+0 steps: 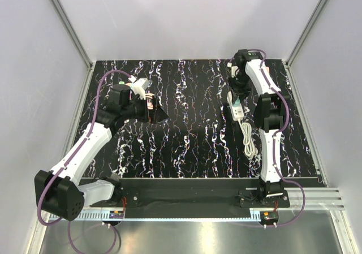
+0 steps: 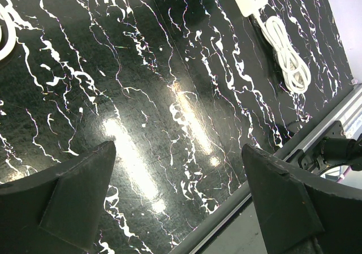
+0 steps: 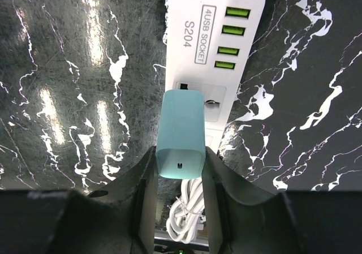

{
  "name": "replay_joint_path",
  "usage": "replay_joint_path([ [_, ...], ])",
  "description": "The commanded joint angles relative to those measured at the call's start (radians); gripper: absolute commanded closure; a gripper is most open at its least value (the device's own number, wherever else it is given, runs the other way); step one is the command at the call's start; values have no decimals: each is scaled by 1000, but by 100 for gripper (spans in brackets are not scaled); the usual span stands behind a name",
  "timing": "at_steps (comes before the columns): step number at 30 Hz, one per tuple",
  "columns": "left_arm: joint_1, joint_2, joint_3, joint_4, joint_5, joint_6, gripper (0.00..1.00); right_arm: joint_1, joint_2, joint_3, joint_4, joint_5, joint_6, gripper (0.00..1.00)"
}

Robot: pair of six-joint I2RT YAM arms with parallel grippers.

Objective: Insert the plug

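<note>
Next, my right gripper lets go of the plug in the white power strip's socket (image 1: 235, 100) (image 3: 200, 102) nearest the green USB ports.
The plug (image 3: 181, 135) is a blocky, teal-blue adapter, not tan. My right gripper (image 3: 180, 169) is shut on it, one finger on each side. The plug's far end sits on the universal socket (image 3: 209, 98) of the white power strip (image 3: 195, 44), which has several green USB ports. The prongs are hidden, so I cannot tell how deep they sit. In the top view, the right gripper (image 1: 237, 95) stands over the strip (image 1: 235, 110) at the back right, with the plug (image 1: 238, 103) showing. My left gripper (image 1: 154, 111) is open and empty at the middle left, fingers (image 2: 79, 194) wide apart above bare table.
The strip's white cable (image 1: 248, 138) lies bundled on the near side of the strip; it also shows in the left wrist view (image 2: 288, 61) and under the right fingers (image 3: 186, 214). A white curved thing (image 2: 4, 36) shows at the left wrist view's left edge. Grey walls enclose the black marbled table (image 1: 186, 146).
</note>
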Motion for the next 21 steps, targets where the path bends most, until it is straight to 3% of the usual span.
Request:
replay_joint_path([
  [1, 3, -29, 1, 48, 27, -6, 1, 13, 46, -46, 38, 59, -7, 100],
  [5, 3, -27, 0, 48, 27, -6, 1, 25, 93, -34, 24, 104, -4, 100],
  [21, 3, -25, 0, 48, 18, -2, 1, 31, 193, -80, 55, 21, -31, 100],
])
